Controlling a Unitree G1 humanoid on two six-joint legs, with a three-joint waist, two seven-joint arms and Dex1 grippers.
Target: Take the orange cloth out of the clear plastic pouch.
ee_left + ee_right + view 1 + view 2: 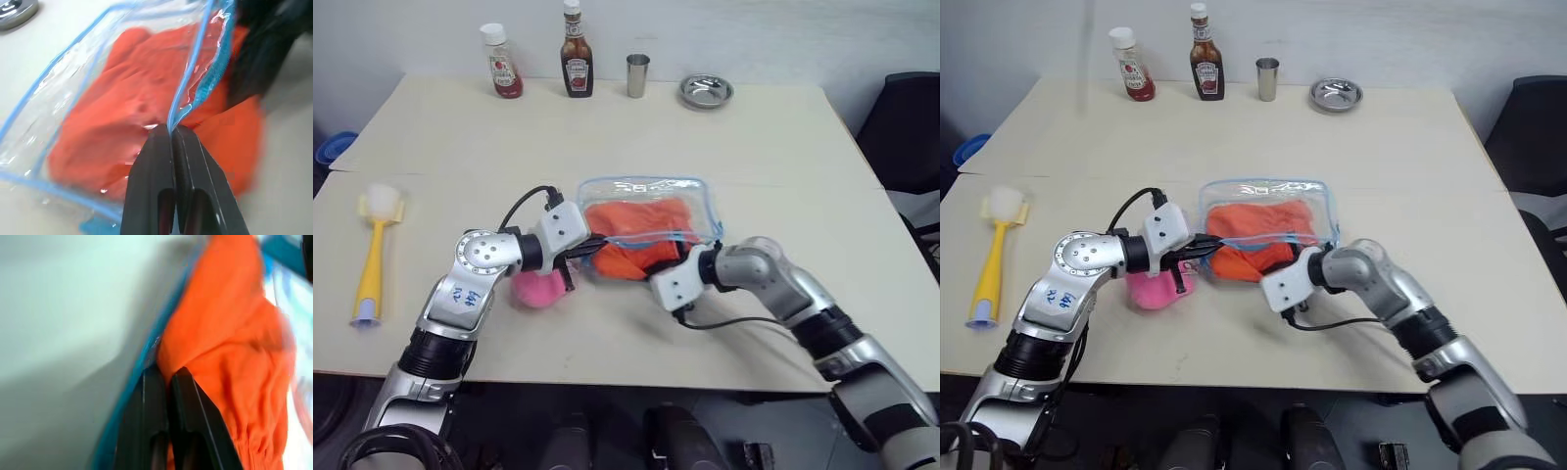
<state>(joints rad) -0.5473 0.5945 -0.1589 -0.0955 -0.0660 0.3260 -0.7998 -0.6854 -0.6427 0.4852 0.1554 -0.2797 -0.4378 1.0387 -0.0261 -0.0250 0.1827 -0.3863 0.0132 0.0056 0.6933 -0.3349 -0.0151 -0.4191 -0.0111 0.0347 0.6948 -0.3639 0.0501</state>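
Note:
My right gripper will put down and release the orange cloth on the table [764, 250] next to the pouch, toward the black chair.
The clear plastic pouch [651, 186] with light blue trim lies in the middle of the table. The orange cloth [636, 220] is inside it, and part of the cloth bulges out of the near opening. My left gripper [592, 247] comes in from the left and is shut on the pouch's blue trim [195, 63] at the opening, as the left wrist view shows. My right gripper [677, 257] reaches in from the right. In the right wrist view its fingers [146, 396] are shut, pinching a fold of the orange cloth [230, 333].
A pink plush toy [540, 287] lies under my left forearm, beside the pouch. A yellow brush [374, 250] lies at the far left. Two sauce bottles [501, 61] [576, 54], a metal cup [637, 75] and a metal dish [706, 90] stand along the far edge. A black chair [911, 127] stands at the right.

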